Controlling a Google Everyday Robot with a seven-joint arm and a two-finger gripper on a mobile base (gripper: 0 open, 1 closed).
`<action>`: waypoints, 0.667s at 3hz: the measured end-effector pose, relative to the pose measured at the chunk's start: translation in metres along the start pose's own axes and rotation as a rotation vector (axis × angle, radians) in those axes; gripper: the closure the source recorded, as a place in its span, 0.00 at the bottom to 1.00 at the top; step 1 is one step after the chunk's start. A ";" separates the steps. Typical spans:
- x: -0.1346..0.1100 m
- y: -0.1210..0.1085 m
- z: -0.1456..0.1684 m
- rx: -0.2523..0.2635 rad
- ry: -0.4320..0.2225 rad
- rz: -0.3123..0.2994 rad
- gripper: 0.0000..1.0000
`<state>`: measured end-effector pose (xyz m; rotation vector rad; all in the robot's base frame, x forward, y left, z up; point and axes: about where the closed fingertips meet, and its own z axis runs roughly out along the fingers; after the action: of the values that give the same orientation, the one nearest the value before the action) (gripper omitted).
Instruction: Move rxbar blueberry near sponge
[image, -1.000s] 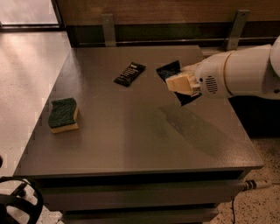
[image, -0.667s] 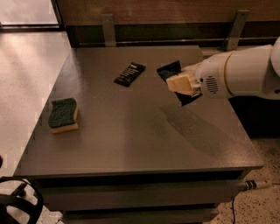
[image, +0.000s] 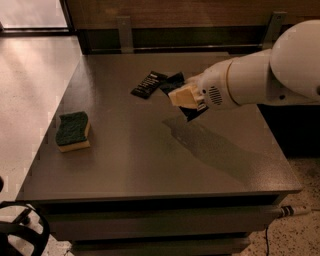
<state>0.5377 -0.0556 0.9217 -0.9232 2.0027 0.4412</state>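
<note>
Next, my gripper lets go of the rxbar blueberry on the grey table (image: 114, 124) just beside the sponge, on the sponge's side that faces the arm.
The rxbar blueberry (image: 173, 82) is a dark navy bar held in my gripper (image: 184, 97), which is shut on it a little above the table, right of centre. The bar's ends stick out above and below the cream-coloured fingers (image: 181, 95). The sponge (image: 73, 131), dark green on top with a yellow body, lies flat near the table's left edge, well to the left of the gripper. The white arm reaches in from the right.
A black-wrapped bar with white lettering (image: 149, 84) lies on the grey table (image: 150, 160) just left of the gripper. The arm's shadow falls across the table's right half. A wall with metal brackets runs behind the table, and floor lies to the left.
My gripper has moved a little to the left with the navy bar in it, closer to the black bar. The sponge and black bar have not moved.
</note>
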 end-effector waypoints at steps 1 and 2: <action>-0.007 0.031 0.032 -0.065 -0.004 -0.030 1.00; -0.013 0.070 0.053 -0.118 -0.011 -0.056 1.00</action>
<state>0.5200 0.0288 0.8999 -1.0444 1.9525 0.5361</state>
